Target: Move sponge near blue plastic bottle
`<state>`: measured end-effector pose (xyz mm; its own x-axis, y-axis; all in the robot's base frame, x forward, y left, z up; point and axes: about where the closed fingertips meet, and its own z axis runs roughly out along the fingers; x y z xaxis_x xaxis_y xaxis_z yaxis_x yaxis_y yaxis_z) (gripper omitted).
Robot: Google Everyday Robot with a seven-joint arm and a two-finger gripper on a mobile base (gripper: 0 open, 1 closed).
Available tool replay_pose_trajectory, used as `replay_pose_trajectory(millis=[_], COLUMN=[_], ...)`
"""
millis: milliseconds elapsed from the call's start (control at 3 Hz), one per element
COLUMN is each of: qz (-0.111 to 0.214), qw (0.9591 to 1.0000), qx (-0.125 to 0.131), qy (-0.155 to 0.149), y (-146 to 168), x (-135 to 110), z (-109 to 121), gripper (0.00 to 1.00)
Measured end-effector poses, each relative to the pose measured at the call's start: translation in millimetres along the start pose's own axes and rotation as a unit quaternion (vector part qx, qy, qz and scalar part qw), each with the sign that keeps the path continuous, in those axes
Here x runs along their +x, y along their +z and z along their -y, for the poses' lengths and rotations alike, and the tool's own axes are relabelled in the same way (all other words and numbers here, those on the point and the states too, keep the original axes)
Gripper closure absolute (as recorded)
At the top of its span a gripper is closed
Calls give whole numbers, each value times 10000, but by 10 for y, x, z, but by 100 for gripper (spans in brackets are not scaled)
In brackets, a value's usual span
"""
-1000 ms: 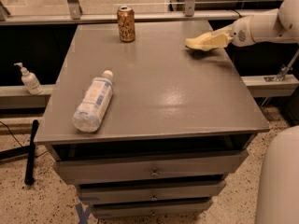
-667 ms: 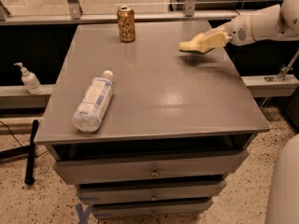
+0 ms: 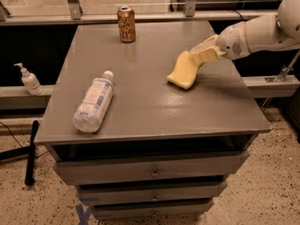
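Observation:
The sponge, now hanging tilted over the grey cabinet top, will be let go by my gripper on the grey cabinet top point(image 3: 134, 93), beside the cap end of the blue plastic bottle.
The pale yellow sponge point(image 3: 182, 71) hangs tilted right of the middle of the grey cabinet top, its lower end touching or just above the surface. My gripper point(image 3: 198, 56) reaches in from the right and is shut on the sponge's upper end. The blue plastic bottle point(image 3: 94, 103), clear with a pale blue-and-white label and a white cap, lies on its side near the front left, cap pointing to the back. The sponge is well apart from the bottle, to its right.
A brown-gold drink can point(image 3: 126, 24) stands at the back of the grey cabinet top point(image 3: 150, 111). A small white pump dispenser point(image 3: 29, 79) stands on a ledge left of the cabinet. Drawers are below the top. A black pole point(image 3: 30, 153) lies on the floor at left.
My gripper has carried the sponge from the back right of the top toward the left and front, closer to the bottle. The bottle and can have not moved.

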<state>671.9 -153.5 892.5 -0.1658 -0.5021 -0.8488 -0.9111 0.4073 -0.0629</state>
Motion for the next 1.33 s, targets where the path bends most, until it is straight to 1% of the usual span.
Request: replay_pose_trajectory(millis=[333, 667, 1000, 1333], qz=[5, 110, 306, 456], qw=[9991, 9977, 9958, 9943], qx=[-365, -619, -824, -921], qy=[-212, -266, -275, -277], y=[104, 165, 255, 355], x=[16, 10, -68, -173], z=[-464, -798, -1067, -1210], gripper=[100, 100, 100, 100])
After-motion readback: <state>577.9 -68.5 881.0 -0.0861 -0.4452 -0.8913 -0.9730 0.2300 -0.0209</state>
